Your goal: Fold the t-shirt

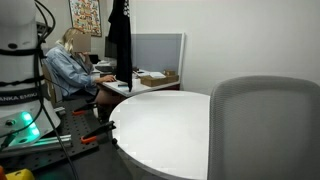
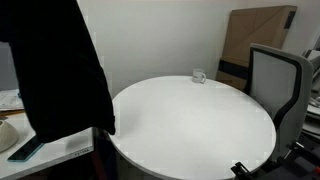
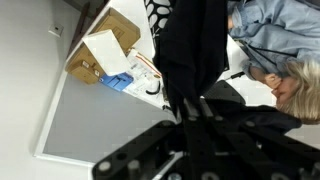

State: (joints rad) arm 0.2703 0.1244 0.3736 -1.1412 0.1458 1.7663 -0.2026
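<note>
Next, my gripper lets go of the black t-shirt on the far part of the round white table [image 1: 165,105], toward the desk.
The black t-shirt hangs in the air, clear of the round white table [image 1: 160,125]. In both exterior views it is a long dark drape [image 1: 118,40], and it fills the left side [image 2: 60,70] off the table's edge [image 2: 190,125]. In the wrist view my gripper [image 3: 190,108] is shut on a bunch of the t-shirt [image 3: 195,45], which hangs away from the fingers. The white print partly shows. The gripper itself is hidden in both exterior views.
A grey office chair [image 1: 265,120] stands at the table, also in an exterior view [image 2: 275,75]. A small white mug [image 2: 199,75] sits at the table's far edge. A person [image 1: 70,65] sits at a desk behind. Cardboard boxes [image 3: 105,50] and a grey partition [image 1: 157,50] are nearby.
</note>
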